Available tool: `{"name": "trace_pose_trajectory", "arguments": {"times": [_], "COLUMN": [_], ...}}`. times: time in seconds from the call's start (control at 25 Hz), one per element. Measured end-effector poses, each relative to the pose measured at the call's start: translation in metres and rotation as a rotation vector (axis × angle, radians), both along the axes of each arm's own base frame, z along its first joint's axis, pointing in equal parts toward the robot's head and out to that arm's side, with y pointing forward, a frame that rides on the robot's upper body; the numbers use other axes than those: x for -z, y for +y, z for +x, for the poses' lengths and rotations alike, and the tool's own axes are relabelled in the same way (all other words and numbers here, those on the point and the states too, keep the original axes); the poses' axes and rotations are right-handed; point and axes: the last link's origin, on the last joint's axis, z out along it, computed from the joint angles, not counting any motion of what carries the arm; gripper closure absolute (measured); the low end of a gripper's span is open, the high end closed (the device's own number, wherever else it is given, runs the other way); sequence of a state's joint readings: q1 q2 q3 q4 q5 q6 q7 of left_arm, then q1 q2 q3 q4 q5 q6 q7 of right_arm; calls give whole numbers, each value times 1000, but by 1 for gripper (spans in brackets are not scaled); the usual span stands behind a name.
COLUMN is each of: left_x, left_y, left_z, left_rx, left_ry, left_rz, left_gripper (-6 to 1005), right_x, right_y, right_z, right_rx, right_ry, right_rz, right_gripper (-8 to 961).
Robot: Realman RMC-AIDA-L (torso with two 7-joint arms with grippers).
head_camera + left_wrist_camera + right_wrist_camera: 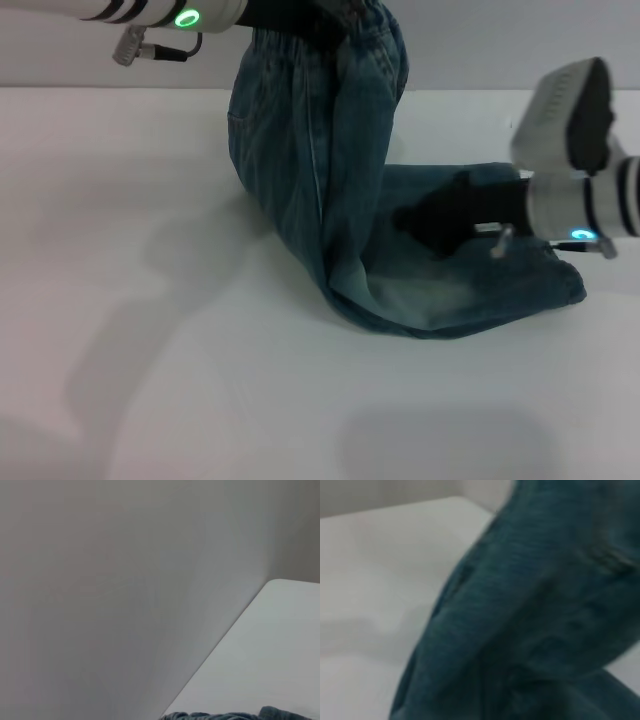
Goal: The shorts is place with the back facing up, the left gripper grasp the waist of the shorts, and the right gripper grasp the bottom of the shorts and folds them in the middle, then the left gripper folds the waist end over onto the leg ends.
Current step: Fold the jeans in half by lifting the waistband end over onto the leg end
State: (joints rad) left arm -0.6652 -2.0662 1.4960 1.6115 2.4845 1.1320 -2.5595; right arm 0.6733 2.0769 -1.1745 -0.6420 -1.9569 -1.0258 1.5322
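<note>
My left gripper is going to release the waist of the jeans, held at the table's back, on the flat leg part (468,215) that lies under the dark tip of my right gripper.
The blue denim jeans (330,200) hang by the waist at the back of the table. My left gripper (300,18) holds that waist, shut on it, at the top edge of the head view. From there the cloth drops and bends forward onto the table, and the leg ends (470,290) lie flat at the right. My right gripper (425,218) is low over the leg part, its dark tip against the denim. A strip of the jeans (225,715) shows in the left wrist view. Denim (530,620) fills most of the right wrist view.
The white table (150,300) stretches to the left and front of the jeans. A grey wall (100,580) stands behind the table's far edge.
</note>
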Motion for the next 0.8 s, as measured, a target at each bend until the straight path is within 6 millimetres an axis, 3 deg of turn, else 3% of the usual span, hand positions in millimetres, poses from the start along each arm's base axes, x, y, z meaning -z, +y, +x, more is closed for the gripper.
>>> {"name": "trace_pose_trajectory", "arguments": {"times": [0.24, 0.36, 0.4, 0.44, 0.64, 0.8], "left_x": [9, 16, 16, 20, 39, 55], "left_y": [-5, -8, -8, -10, -15, -19], "left_z": [-2, -1, -1, -2, -2, -3], "left_rx": [4, 15, 15, 21, 34, 36], "left_ry": [-3, -10, -10, -12, -13, -39], "left_rz": [-21, -33, -33, -34, -59, -81], "left_gripper": [922, 922, 923, 923, 923, 923], "right_x": [-34, -58, -76, -76, -131, -159], "right_y": [-5, -3, -1, -1, -3, -8], "right_z": [29, 50, 64, 64, 94, 106], "right_rx": [91, 160, 210, 210, 292, 305], "right_ry": [60, 76, 95, 95, 186, 274], "right_rz": [166, 276, 355, 355, 611, 773], "right_gripper": [953, 953, 953, 953, 953, 953]}}
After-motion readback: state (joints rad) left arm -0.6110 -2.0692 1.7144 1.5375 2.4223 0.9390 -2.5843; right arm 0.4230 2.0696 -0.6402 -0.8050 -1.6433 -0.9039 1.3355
